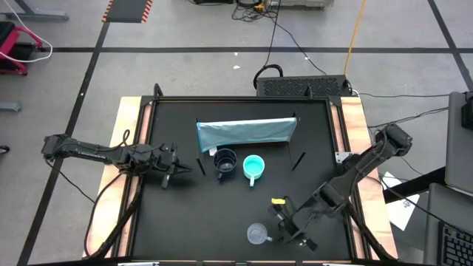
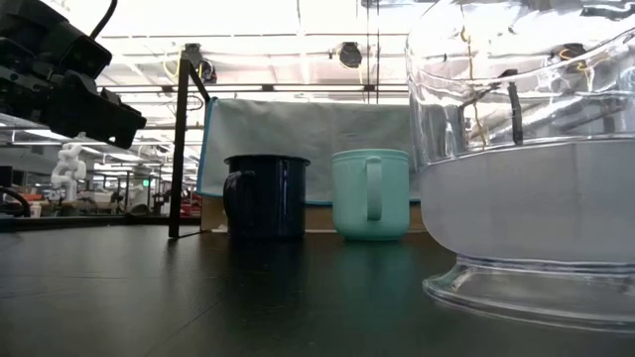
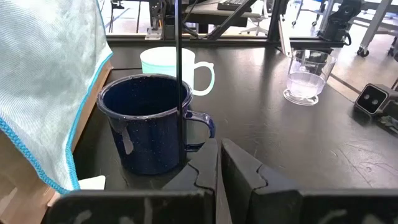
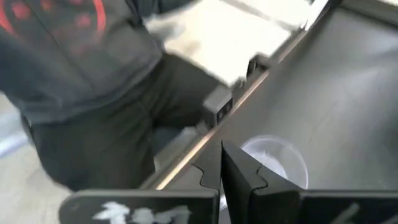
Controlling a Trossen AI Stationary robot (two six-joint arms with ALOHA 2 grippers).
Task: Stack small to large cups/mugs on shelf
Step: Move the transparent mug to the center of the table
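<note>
The robot's right gripper slants, shut and empty, beside the clear mug, so it should open its fingers, point them down and pinch the clear mug's rim (image 1: 265,230).
The dark navy mug (image 1: 225,162) and the turquoise mug (image 1: 253,168) stand upright side by side on the black table, just in front of the light blue-grey cloth (image 1: 246,131). The clear mug (image 1: 256,234) stands alone near the table's near edge. My left gripper (image 1: 177,170) is shut and empty, left of the navy mug (image 3: 149,124) and pointing at it. My right gripper (image 1: 284,229) is shut and empty, just right of the clear mug (image 4: 273,162). The low view shows the clear mug (image 2: 526,169) close up.
A small yellow piece (image 1: 278,200) is fixed to my right gripper. A thin black post (image 1: 298,160) stands right of the turquoise mug, and another left of the navy mug. A person in dark clothes (image 4: 81,81) stands past the table's near edge. The table's wooden side rails (image 1: 133,148) border the black top.
</note>
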